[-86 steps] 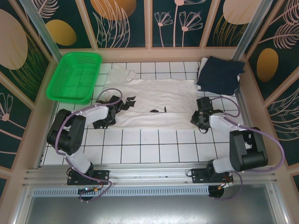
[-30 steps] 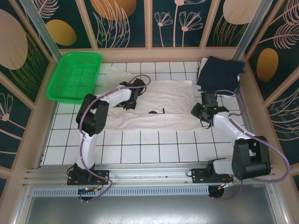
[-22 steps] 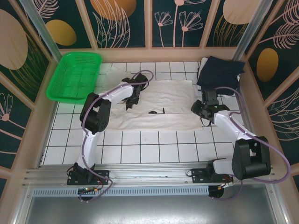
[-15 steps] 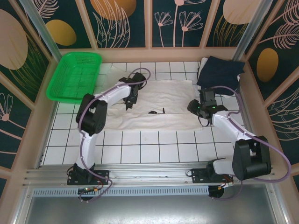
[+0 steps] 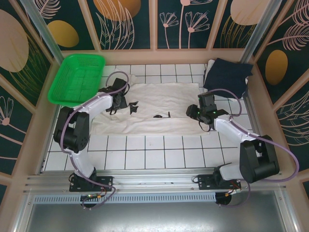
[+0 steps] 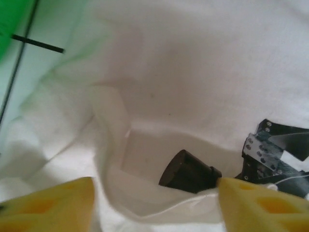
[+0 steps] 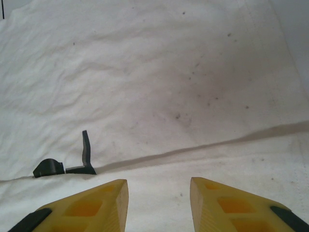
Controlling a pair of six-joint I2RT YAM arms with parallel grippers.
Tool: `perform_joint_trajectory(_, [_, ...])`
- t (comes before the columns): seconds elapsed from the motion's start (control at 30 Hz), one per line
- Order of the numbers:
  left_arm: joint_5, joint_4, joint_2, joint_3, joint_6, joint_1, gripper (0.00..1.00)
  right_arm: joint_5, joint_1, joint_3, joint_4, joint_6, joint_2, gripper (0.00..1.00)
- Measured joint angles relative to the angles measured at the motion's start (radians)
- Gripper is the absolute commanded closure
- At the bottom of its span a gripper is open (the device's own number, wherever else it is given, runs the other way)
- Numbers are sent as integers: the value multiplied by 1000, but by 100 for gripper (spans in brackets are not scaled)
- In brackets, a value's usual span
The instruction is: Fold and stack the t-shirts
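Note:
The folded layer's edge sags short of the dark print, so my left gripper needs to pinch the t-shirt's loose fold (image 6: 103,154) and pull that edge across the print.
The off-white t-shirt (image 5: 164,99) lies spread across the middle of the tiled table, its near half doubled over along a long crease (image 7: 193,147). A dark print (image 5: 161,115) peeks out at that crease. My left gripper (image 5: 119,104) hovers over the shirt's left end. Its yellow fingertips (image 6: 53,205) stand wide apart and open, with a loose fold of white cloth (image 6: 145,193) bulging between them. My right gripper (image 5: 194,113) is low over the shirt's right end, open, with flat cloth (image 7: 159,193) under the gap. The navy t-shirt (image 5: 227,77) sits folded at the back right corner.
A bright green mesh basket (image 5: 77,77) stands at the back left, close to the left arm's wrist. Patterned walls and metal posts close in the table on three sides. Bare white tiles (image 5: 159,150) run between the shirt and the arm bases.
My left gripper has drawn back from the shirt's upper middle to its left end, and its jaws have opened. The right gripper has slid left onto the shirt's right end.

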State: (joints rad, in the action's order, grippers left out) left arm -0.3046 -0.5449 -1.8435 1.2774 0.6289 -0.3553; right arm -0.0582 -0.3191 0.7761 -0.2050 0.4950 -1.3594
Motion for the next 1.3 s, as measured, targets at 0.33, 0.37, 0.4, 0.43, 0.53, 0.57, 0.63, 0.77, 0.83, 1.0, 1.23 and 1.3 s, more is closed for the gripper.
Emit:
perform_joint_trajectory(0.33, [22, 3, -80, 88, -7, 0, 99, 16, 0, 0, 0, -15, -7, 61])
perform_joint_trajectory(0.37, [26, 3, -80, 95, -16, 0, 100, 17, 0, 0, 0, -16, -9, 61])
perform_joint_trajectory(0.4, [30, 3, -80, 100, -25, 0, 100, 19, 0, 0, 0, -18, -11, 61])
perform_joint_trajectory(0.43, [34, 2, -81, 107, -33, 0, 100, 23, 0, 0, 0, -18, -14, 61])
perform_joint_trajectory(0.53, [34, -9, -86, 131, -38, 0, 100, 31, 0, 0, -1, -19, -18, 61])
perform_joint_trajectory(0.57, [27, -16, -87, 139, -37, 0, 91, 32, 0, 0, -1, -18, -18, 61])
perform_joint_trajectory(0.63, [2, -27, -84, 142, -34, 0, 71, 34, 0, 0, -1, -18, -18, 61])
perform_joint_trajectory(0.77, [-34, -35, -49, 84, -6, 3, 54, 34, 0, 0, 0, -18, -26, 61])
perform_joint_trajectory(0.83, [-42, -37, -40, 63, 5, 7, 53, 33, 0, 0, 0, -18, -40, 61])
perform_joint_trajectory(1.0, [-64, -38, -71, 58, 28, 11, 67, 34, 0, 1, -1, -18, -64, 61])
perform_joint_trajectory(1.23, [-73, -45, -142, 64, 32, 13, 100, 34, 0, 10, -2, -19, -64, 62])
perform_joint_trajectory(1.3, [-80, -58, -143, 76, 26, 13, 100, 34, 0, 10, -2, -19, -64, 61])
